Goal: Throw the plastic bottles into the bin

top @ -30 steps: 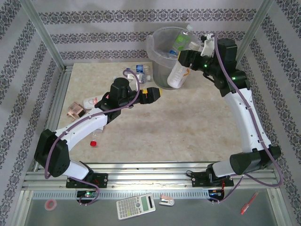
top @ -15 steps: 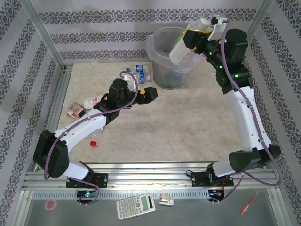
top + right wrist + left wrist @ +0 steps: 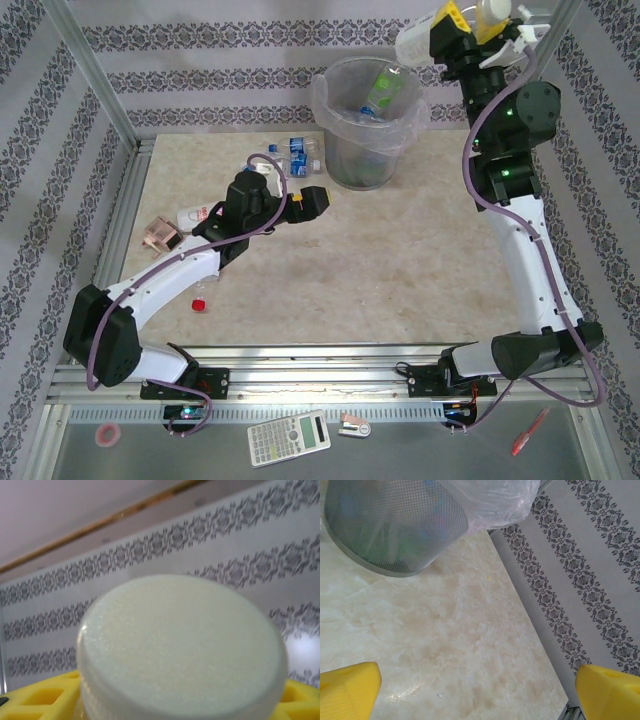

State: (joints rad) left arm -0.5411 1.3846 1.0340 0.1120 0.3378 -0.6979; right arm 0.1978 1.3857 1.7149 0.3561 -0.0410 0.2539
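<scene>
Next, I let go of the whitish plastic bottle with my right gripper so it rests in the bin (image 3: 365, 92) beside the green-labelled bottle.
My right gripper (image 3: 452, 30) is raised high at the back right, above and to the right of the bin (image 3: 345, 150), and is shut on a whitish plastic bottle (image 3: 412, 45). In the right wrist view the bottle's round white end (image 3: 182, 645) sits between the yellow fingers (image 3: 45, 697). The bin is a grey mesh basket with a clear bag liner, and a green-labelled bottle (image 3: 385, 88) lies inside it. My left gripper (image 3: 316, 200) hovers open over the table, left of and nearer than the bin (image 3: 395, 527), its yellow fingertips (image 3: 347, 690) wide apart over bare tabletop. More bottles (image 3: 296, 155) lie left of the bin.
A red-labelled bottle (image 3: 195, 215) and a small pinkish clear box (image 3: 158, 235) lie at the table's left edge, and a red cap (image 3: 199, 303) sits near the left arm. A metal frame post (image 3: 95, 75) and patterned walls enclose the table.
My right arm has swung the bottle up from beside the bin's rim to high above and right of it. The left arm has barely shifted.
</scene>
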